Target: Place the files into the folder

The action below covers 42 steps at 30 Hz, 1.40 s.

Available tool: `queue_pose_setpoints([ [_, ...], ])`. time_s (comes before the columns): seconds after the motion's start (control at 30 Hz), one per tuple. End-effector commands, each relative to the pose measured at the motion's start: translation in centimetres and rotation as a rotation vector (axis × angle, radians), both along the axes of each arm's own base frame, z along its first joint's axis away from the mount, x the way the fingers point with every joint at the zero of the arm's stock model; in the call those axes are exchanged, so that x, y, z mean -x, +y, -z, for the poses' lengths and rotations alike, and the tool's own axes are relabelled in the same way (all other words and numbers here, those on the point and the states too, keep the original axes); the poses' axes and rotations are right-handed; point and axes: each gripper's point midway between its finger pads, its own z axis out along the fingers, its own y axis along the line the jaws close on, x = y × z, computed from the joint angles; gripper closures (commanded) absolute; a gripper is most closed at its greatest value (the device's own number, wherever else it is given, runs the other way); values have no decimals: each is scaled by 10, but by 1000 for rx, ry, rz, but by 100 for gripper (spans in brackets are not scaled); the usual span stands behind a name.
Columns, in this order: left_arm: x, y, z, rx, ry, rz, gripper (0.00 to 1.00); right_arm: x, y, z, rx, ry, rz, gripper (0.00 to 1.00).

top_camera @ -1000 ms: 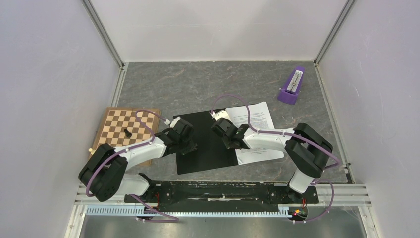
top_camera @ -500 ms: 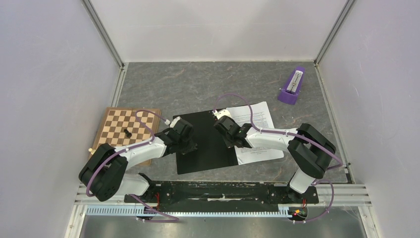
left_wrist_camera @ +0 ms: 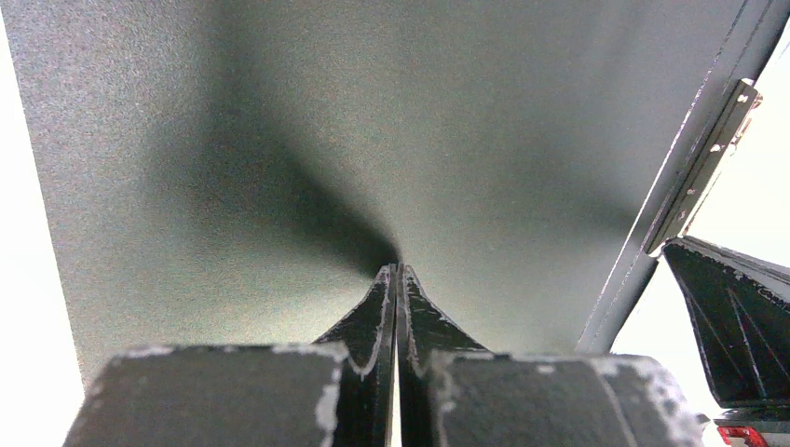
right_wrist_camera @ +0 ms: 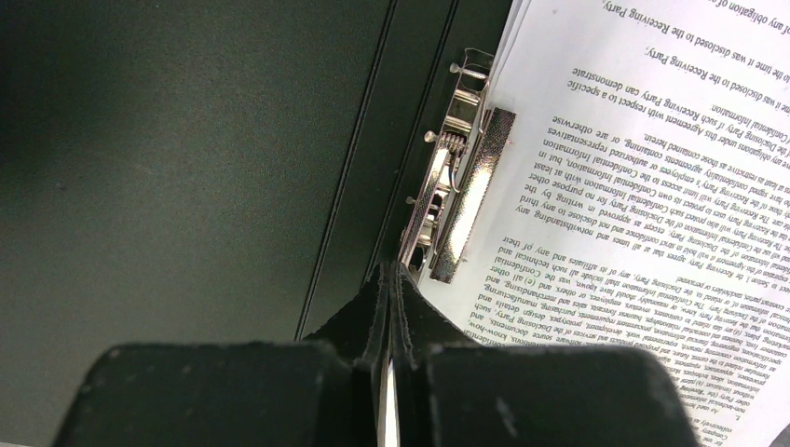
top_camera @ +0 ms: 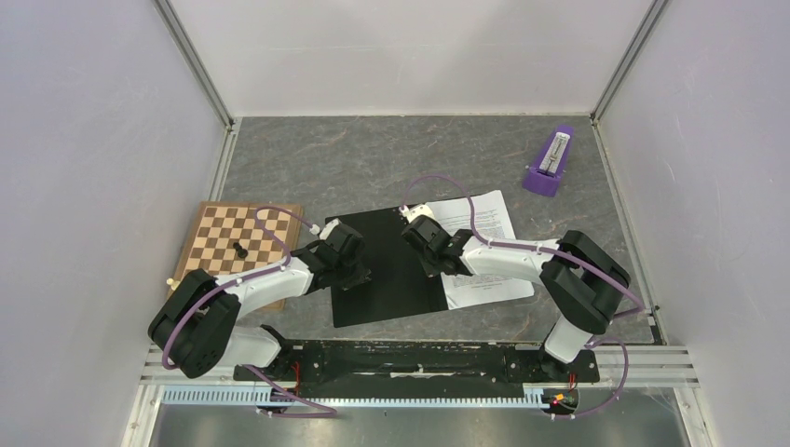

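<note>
My right gripper's shut fingers reach only the end of the metal clip. I should open them, grip the clip nearer its spring (right_wrist_camera: 451, 149), and then pull the folder.
The folder (top_camera: 387, 284) lies open on the table, black inside up. The files (top_camera: 484, 223), white printed sheets, lie on its right half and spread past its edge. My left gripper (top_camera: 359, 275) is shut and empty, its tips (left_wrist_camera: 398, 268) down on the bare left cover (left_wrist_camera: 279, 140). My right gripper (top_camera: 436, 270) is shut and empty, its tips (right_wrist_camera: 396, 267) at the spine, on the near end of the metal clip (right_wrist_camera: 456, 186). The clip's bar lies over the edge of the files (right_wrist_camera: 633, 186). The clip also shows in the left wrist view (left_wrist_camera: 703, 168).
A checkered chessboard (top_camera: 238, 247) with one dark piece (top_camera: 240, 250) lies left of the folder, partly under my left arm. A purple metronome (top_camera: 550, 163) stands at the back right. Walls close in the grey table (top_camera: 373, 158) on three sides.
My right gripper has shifted slightly farther along the spine, away from the near edge. The left arm, folder and files have not moved.
</note>
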Motion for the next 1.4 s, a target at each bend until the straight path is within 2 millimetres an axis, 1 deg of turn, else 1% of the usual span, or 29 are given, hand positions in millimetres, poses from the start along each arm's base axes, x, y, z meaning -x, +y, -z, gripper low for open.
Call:
queue_pose_setpoints([
  [0.0,19,25,26,-113,85,-21,97,5,31,3,-102,56,-35,100],
  [0.53,17,25,23,-119,80,-14,97,-6,30,-10,-106,22,-14,100],
  [0.83,16,24,21,-119,74,-7,96,-15,27,-25,-102,-21,6,100],
  [0.93,13,23,16,-123,62,5,95,-22,24,-39,-97,-63,25,92],
  [1.0,8,22,8,-123,40,20,95,-28,19,-49,-79,-103,46,86],
  [1.1,1,18,-5,-129,10,44,91,-37,8,-54,-21,-140,79,74],
  [1.13,-1,18,-10,-135,2,53,89,-38,6,-52,-2,-137,81,71],
  [1.2,-7,17,-22,-142,-30,67,82,-41,4,-50,14,-139,89,67],
  [1.23,-10,17,-28,-149,-45,78,78,-42,3,-48,18,-138,93,66],
  [1.33,-18,20,-44,-174,-95,93,58,-44,1,-43,25,-129,106,66],
  [1.37,-19,21,-49,-181,-109,94,53,-45,0,-42,25,-125,106,66],
])
